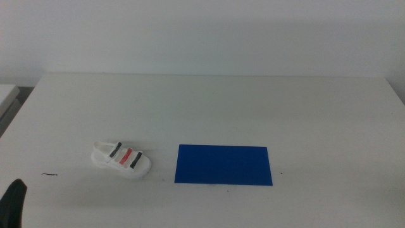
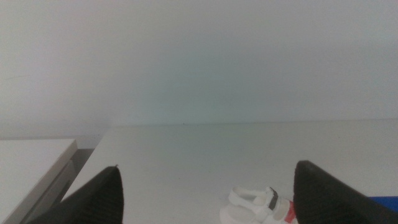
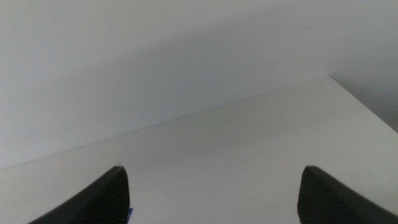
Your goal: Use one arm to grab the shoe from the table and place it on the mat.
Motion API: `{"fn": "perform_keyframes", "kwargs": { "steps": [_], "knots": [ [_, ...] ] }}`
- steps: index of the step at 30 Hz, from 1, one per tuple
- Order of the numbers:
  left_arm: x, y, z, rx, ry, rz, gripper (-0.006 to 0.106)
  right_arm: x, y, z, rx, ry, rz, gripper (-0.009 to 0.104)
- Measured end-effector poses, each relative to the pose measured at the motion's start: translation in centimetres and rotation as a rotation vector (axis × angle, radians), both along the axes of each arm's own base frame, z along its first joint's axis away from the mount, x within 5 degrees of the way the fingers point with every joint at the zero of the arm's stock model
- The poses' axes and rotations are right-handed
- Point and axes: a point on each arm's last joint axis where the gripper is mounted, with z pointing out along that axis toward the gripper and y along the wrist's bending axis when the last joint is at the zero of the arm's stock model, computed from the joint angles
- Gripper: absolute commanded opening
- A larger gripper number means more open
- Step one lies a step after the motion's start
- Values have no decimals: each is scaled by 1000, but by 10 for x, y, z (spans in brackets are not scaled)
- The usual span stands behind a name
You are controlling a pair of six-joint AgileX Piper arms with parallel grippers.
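Next, I grab the white shoe with my left gripper by its middle (image 1: 120,154) (image 2: 280,206), between its red strap and the black strap closest to the shoe's opening.
The white shoe (image 1: 121,159) with two black straps and a red one lies on the white table (image 1: 253,107), front left, just left of the blue mat (image 1: 223,164). The mat lies flat with nothing on it. My left gripper (image 1: 15,199) shows only as a dark tip at the bottom left corner, well left of and nearer than the shoe. In the left wrist view the left gripper (image 2: 208,167) is open and empty, with the shoe (image 2: 258,208) between and beyond its jaws. My right gripper (image 3: 212,168) is open and empty and is out of the middle view.
A small dark mark (image 1: 49,174) lies on the table left of the shoe. A second white surface (image 1: 6,95) stands past the table's left edge; it also shows in the left wrist view (image 2: 31,162). A plain wall rises behind the table.
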Motion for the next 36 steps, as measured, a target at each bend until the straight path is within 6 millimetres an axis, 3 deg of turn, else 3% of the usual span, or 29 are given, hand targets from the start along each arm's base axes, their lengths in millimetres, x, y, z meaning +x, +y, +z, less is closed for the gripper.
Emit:
{"fn": "perform_keyframes", "kwargs": {
  "steps": [5, 9, 13, 16, 20, 24, 28, 36],
  "knots": [
    [2, -1, 3, 5, 83, -9, 94, 0, 0, 0, 0, 0, 0, 79],
    [21, -5, 48, 55, 329, -54, 94, 0, 0, 0, 0, 0, 0, 79],
    [59, -11, 110, 228, 523, -121, 94, 0, 0, 0, 0, 0, 0, 79],
    [92, -15, 132, 415, 683, -212, 94, 0, 0, 0, 0, 0, 0, 79],
    [141, -23, 143, 619, 845, -379, 94, 0, 0, 0, 0, 0, 0, 79],
    [184, -32, 133, 867, 920, -644, 94, 0, 0, 0, 0, 0, 0, 79],
    [220, -37, 102, 1014, 979, -840, 94, 0, 0, 0, 0, 0, 0, 79],
    [263, -62, 40, 1236, 1029, -1073, 94, 0, 0, 0, 0, 0, 0, 79]
  ]
}}
